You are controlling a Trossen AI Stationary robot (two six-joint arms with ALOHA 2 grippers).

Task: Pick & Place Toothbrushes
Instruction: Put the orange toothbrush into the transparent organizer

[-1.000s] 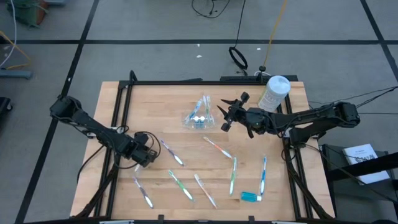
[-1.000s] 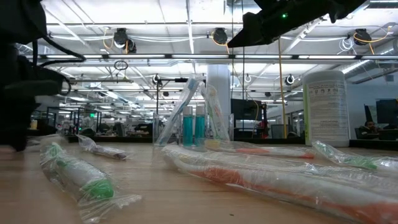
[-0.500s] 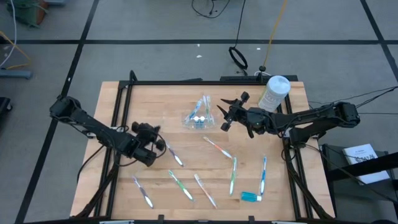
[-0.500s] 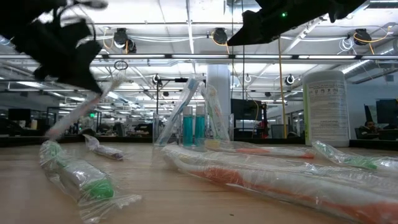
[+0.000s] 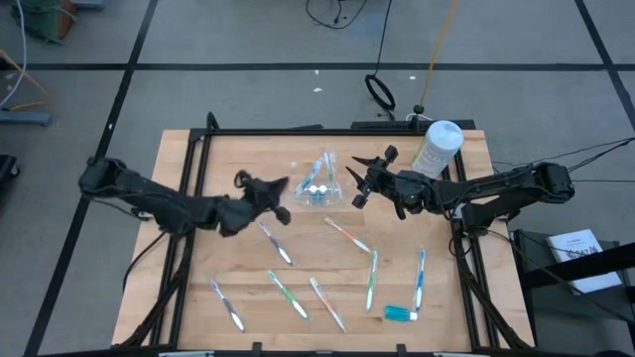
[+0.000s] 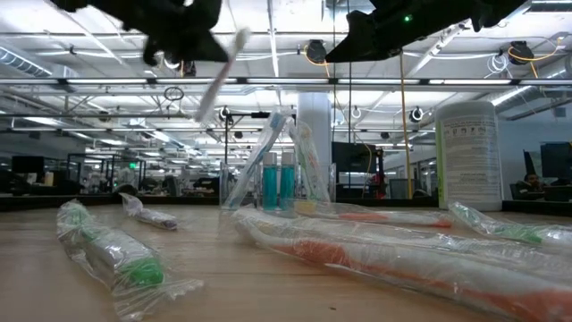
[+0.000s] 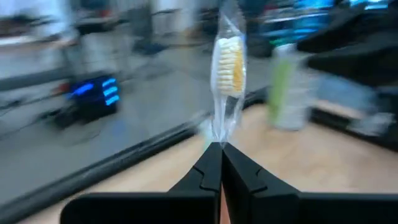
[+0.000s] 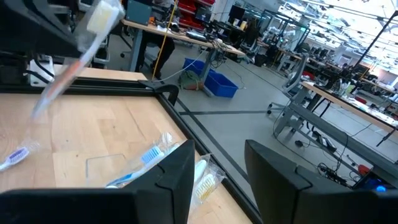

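My left gripper needs to let go of the wrapped toothbrush in the clear cup [image 5: 309, 182], next to the toothbrushes and blue tubes standing there.
My left gripper [image 5: 274, 196] is shut on a toothbrush in a clear wrapper [image 6: 219, 76], high above the table, left of a clear cup [image 5: 316, 183] that stands upright with toothbrushes and blue tubes in it. The brush's bristled head [image 7: 228, 62] sticks out past the fingertips. My right gripper [image 5: 359, 183] hovers open and empty just right of the cup. Several wrapped toothbrushes lie flat on the wood, such as a purple one [image 5: 275, 243], a green one [image 5: 290, 295] and an orange one [image 5: 347, 235]. My left gripper pinches the wrapped toothbrush between its two fingertips [image 7: 216, 144], on the shaft a little below the head. The brush is lifted clear of the table and slants, head end up [image 8: 104, 15], its other end [image 6: 202, 114] hanging below the fingers.
A white canister [image 5: 437, 149] stands at the table's far right. A short blue tube [image 5: 401, 314] lies near the front right, beside a blue toothbrush [image 5: 421, 276]. A black frame [image 5: 298, 130] runs along the table's far edge.
My left gripper has risen from the table's left front and gone toward the far right, toward the clear cup, turning as it went. The toothbrush it holds has come off the wood and is now lifted clear, slanting head up.
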